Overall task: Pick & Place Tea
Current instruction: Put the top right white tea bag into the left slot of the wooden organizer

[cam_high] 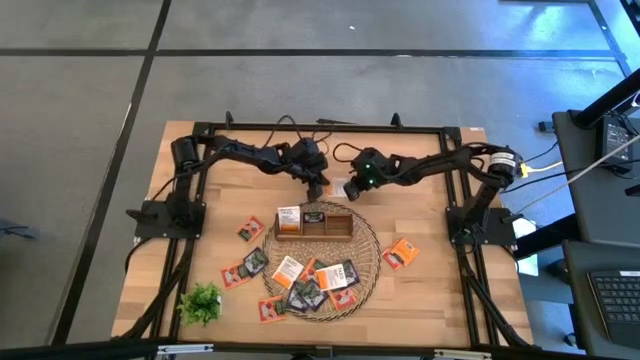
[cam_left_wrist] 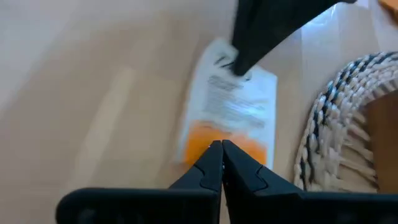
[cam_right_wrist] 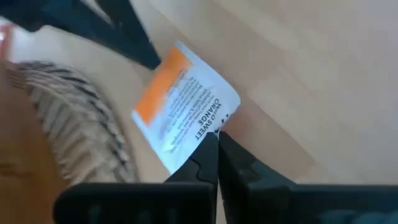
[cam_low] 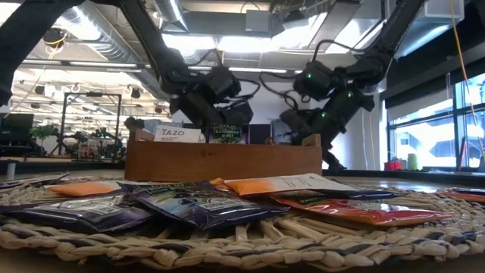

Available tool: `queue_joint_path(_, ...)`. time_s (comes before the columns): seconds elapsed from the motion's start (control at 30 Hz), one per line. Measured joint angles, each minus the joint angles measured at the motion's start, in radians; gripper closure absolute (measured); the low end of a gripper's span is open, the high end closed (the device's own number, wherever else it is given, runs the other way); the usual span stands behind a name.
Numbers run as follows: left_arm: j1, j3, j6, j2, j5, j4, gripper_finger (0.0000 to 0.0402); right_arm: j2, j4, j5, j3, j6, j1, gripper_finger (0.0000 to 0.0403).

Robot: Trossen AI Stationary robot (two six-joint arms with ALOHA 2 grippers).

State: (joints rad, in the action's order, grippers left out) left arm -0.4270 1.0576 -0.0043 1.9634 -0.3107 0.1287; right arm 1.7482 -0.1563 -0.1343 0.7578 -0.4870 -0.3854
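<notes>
Next, my left gripper opens and takes the sachet's white end (cam_right_wrist: pixel 217 102) from my right gripper, because the sachet has to go into the tray's left slot, which is on my left arm's side.
A white-and-orange tea sachet (cam_high: pixel 336 188) hangs between my two grippers, just beyond the far rim of the round wicker mat (cam_high: pixel 368 262). My left gripper (cam_left_wrist: pixel 222 148) is shut on its orange end. My right gripper (cam_right_wrist: pixel 216 134) is shut on its white end. The wooden three-compartment tray (cam_high: pixel 338 226) sits on the mat's far part, with a TAZO sachet (cam_low: pixel 179 134) and a dark sachet (cam_low: pixel 231 133) standing in it. Several more sachets (cam_high: pixel 312 282) lie flat on the mat, and others (cam_high: pixel 401 253) lie on the table. My left gripper pinches the sachet's orange end (cam_left_wrist: pixel 208 134) between its fingertips, at the edge, coming from the table's left. The sachet stretches away from it toward the other gripper. My right gripper pinches the edge of the sachet's white printed end (cam_right_wrist: pixel 208 121) between its fingertips, coming from the table's right. The sachet lies roughly flat between the two holds; I cannot tell whether it is clear of the table.
A green plant sprig (cam_high: pixel 202 302) lies near the table's near left corner. Loose sachets (cam_high: pixel 250 231) lie left of the mat. A black frame (cam_high: pixel 320 128) runs along the table's far edge and sides. Bare wood shows on the far part of the table beside both grippers.
</notes>
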Motion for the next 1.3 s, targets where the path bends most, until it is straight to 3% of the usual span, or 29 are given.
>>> queue_joint_path(0.27, -0.019, 0.003, 0.025, -0.186, 0.005, -0.086, 0.0400, -0.192, 0.190, 0.007, 0.062, 0.258, -0.010, 0.0400)
queue_joint_path(0.4, -0.020, 0.002, 0.025, -0.258, -0.003, -0.162, 0.0400, -0.252, 0.429, 0.019, 0.188, 0.452, 0.026, 0.0400)
queue_joint_path(0.6, -0.004, 0.003, 0.006, -0.331, -0.022, -0.236, 0.0400, -0.241, 0.793, 0.090, 0.405, 0.695, 0.124, 0.0401)
queue_joint_path(0.73, 0.028, 0.003, -0.063, -0.348, -0.074, -0.217, 0.0400, -0.213, 0.835, 0.167, 0.490, 0.709, 0.183, 0.0401)
queue_joint_path(0.9, 0.084, 0.003, -0.088, -0.349, -0.193, -0.152, 0.0400, -0.165, 0.879, 0.167, 0.539, 0.734, 0.227, 0.0401)
queue_joint_path(1.1, 0.134, 0.003, -0.088, -0.349, -0.180, -0.123, 0.0396, -0.135, 0.894, 0.162, 0.541, 0.712, 0.269, 0.0399)
queue_joint_path(1.3, 0.159, 0.003, -0.041, -0.349, -0.120, -0.096, 0.0353, -0.132, 0.883, 0.159, 0.542, 0.683, 0.308, 0.0399)
